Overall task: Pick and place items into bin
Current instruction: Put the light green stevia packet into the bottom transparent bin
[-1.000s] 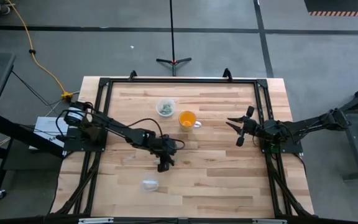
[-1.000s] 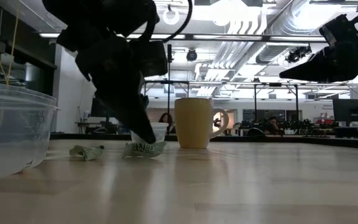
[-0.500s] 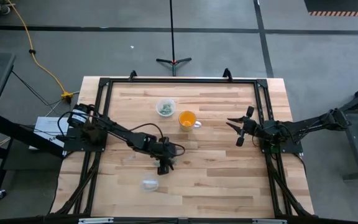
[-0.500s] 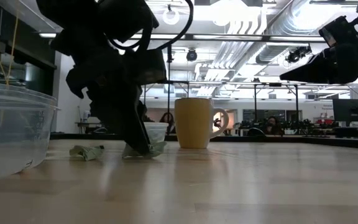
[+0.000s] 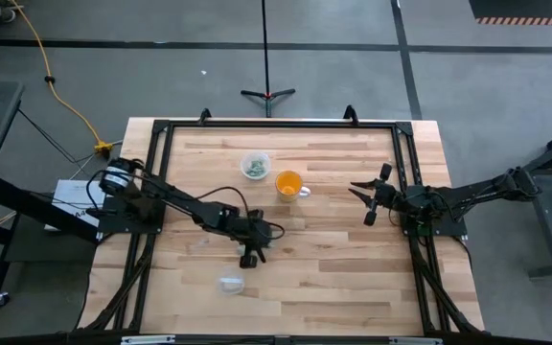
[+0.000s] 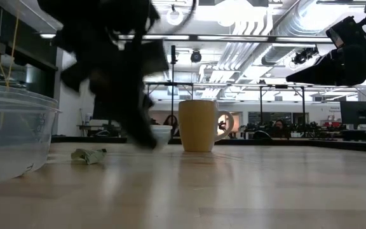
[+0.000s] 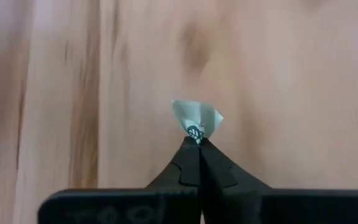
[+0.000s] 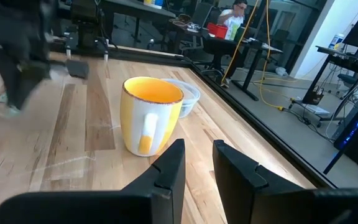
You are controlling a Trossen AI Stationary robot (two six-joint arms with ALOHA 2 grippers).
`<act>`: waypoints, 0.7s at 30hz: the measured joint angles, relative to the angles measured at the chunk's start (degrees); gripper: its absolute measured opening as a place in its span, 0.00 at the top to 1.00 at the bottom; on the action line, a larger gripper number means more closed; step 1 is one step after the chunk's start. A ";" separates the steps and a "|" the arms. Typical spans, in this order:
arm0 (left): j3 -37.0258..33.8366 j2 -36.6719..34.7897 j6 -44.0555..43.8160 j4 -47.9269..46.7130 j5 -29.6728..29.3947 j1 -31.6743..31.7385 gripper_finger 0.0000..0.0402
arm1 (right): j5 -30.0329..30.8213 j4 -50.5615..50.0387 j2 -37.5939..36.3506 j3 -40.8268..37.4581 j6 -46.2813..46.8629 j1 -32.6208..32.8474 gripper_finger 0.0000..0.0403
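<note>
Next, my left gripper lets go of the pale green piece inside the small clear bin (image 5: 231,282) toward the table's near edge.
A tiny pale green piece (image 7: 197,116) sticks out past my left gripper (image 7: 196,140), which is shut on it over the table's middle (image 5: 250,258). The low view shows that gripper (image 6: 146,141) only as a dark blur just above the wood. Another green piece (image 6: 88,155) lies flat on the table. A small clear bin (image 5: 230,284) stands toward the near edge. A second clear bowl (image 5: 254,165) holding green pieces stands by the orange cup (image 5: 288,182). My right gripper (image 8: 197,163) hovers open at the right (image 5: 367,199), near the cup. My left gripper pinches the green piece by its near edge (image 7: 196,131) between the very ends of its two fingers. Most of the piece stands free beyond the fingertips. In the low view nothing lies on the wood under the fingers, so the piece is off the table.
The black frame rail (image 5: 276,125) runs around the table top. The clear bin's wall (image 6: 11,127) fills the low view's left side. The other green piece lies between the left gripper and the bin.
My left gripper has taken hold of the green piece that lay at its fingertips and has risen a little with it. The piece is gone from its spot on the wood. The other piece has stayed where it was.
</note>
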 joint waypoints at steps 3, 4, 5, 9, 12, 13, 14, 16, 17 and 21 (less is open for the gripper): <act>0.24 -3.76 0.11 0.64 1.76 -0.02 0.89 | -0.02 0.00 0.00 0.00 0.00 0.01 0.82; 0.21 -5.01 0.03 -0.19 2.49 -0.17 0.87 | -0.02 0.00 0.00 0.00 0.00 0.01 0.82; 0.20 -6.11 -0.03 -0.35 2.74 -0.48 0.87 | -0.02 0.00 -0.02 0.00 0.00 -0.01 0.82; 0.27 -11.78 -0.22 -1.46 2.80 -2.73 0.92 | -0.02 -0.04 -0.03 0.00 0.00 0.00 0.82; 0.22 -14.97 -3.62 -3.78 3.78 -5.32 0.94 | 0.09 -0.05 -0.01 0.00 0.00 0.01 0.82; 0.24 -15.56 -5.08 -4.00 3.79 -6.45 0.94 | 0.20 -0.28 -0.13 0.00 0.02 0.01 0.82; 0.25 -16.13 -6.48 -5.29 3.79 -7.61 0.94 | 0.30 -0.45 -0.02 0.00 0.04 0.00 0.82; 0.22 -16.66 -9.38 -6.78 3.67 -10.20 0.94 | 0.33 -0.49 -0.06 0.00 0.10 -0.01 0.82; 0.26 -16.66 -10.94 -7.09 3.20 -11.49 0.93 | 0.33 -0.57 -0.11 0.00 0.07 -0.01 0.82; 0.22 -16.64 -15.02 -10.74 0.15 -15.85 0.87 | 0.35 -0.57 -0.07 0.00 0.20 -0.01 0.82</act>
